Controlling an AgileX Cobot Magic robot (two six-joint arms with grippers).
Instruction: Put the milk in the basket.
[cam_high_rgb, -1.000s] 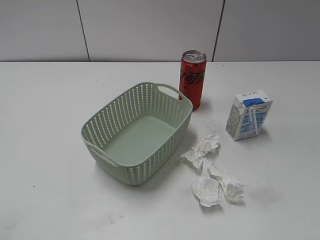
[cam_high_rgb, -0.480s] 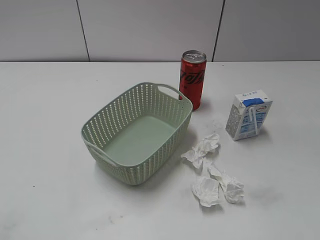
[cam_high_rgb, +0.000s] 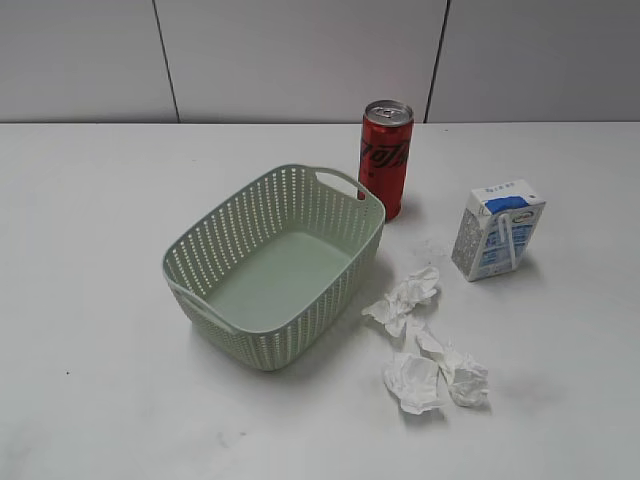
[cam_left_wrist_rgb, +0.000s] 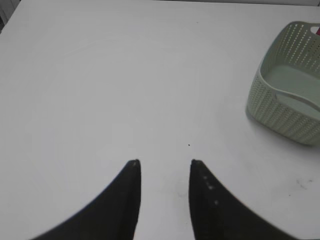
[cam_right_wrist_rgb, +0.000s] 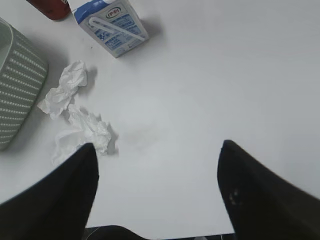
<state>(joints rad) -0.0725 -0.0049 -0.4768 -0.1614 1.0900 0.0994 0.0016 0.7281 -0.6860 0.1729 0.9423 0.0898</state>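
Observation:
My right gripper comes down over the milk carton next and closes on the carton's upper part (cam_high_rgb: 507, 208) (cam_right_wrist_rgb: 101, 10), around its blue top.
The milk (cam_high_rgb: 497, 229) is a small white carton with a blue top and attached straw, standing on the table at the right; it also shows at the top of the right wrist view (cam_right_wrist_rgb: 111, 26). The pale green basket (cam_high_rgb: 196, 259) sits empty at the middle, left of the carton; its corner shows in the left wrist view (cam_left_wrist_rgb: 280, 107) and its edge in the right wrist view (cam_right_wrist_rgb: 17, 85). My right gripper (cam_right_wrist_rgb: 157, 147) is open and empty over bare table, well short of the carton. My left gripper (cam_left_wrist_rgb: 164, 162) is open and empty, far left of the basket. Neither gripper shows in the exterior view.
A red can (cam_high_rgb: 385, 158) stands behind the basket's far right corner, left of the carton. Crumpled white tissues (cam_high_rgb: 430, 345) lie between basket and carton, nearer the front; they also show in the right wrist view (cam_right_wrist_rgb: 75, 115). A grey wall runs behind the table.

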